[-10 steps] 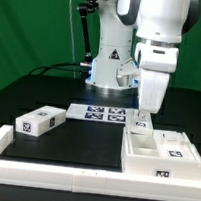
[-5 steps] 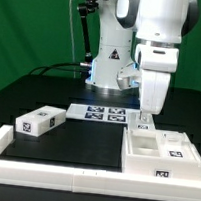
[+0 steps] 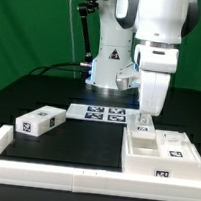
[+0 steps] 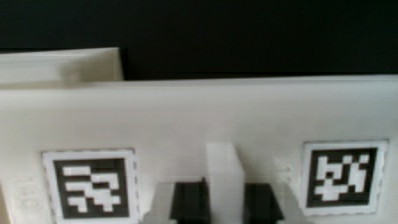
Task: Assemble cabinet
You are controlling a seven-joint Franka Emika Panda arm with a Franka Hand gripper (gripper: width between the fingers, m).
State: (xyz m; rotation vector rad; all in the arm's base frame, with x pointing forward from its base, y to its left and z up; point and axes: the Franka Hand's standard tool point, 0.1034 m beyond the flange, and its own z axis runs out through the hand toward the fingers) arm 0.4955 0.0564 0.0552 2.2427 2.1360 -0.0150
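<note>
My gripper is holding the white door panel and will let go of it in the open half of the white cabinet shell (image 3: 144,143), next to the other tagged panel.
The white cabinet shell (image 3: 159,153) lies at the exterior view's right, open side up, with smaller white box parts inside it and tags on its faces. My gripper (image 3: 142,119) points straight down at the shell's far left corner. In the wrist view the two dark fingers (image 4: 183,200) sit tight against either side of a thin white rib (image 4: 221,170) between two tags, so the gripper (image 4: 221,200) is shut on that rib. A separate white tagged box part (image 3: 40,122) lies on the black table at the exterior view's left, well away from the gripper.
The marker board (image 3: 99,113) lies flat just left of the gripper in the exterior view. A low white border frame (image 3: 51,170) runs along the table's front and left. The robot's base (image 3: 110,64) stands behind the marker board.
</note>
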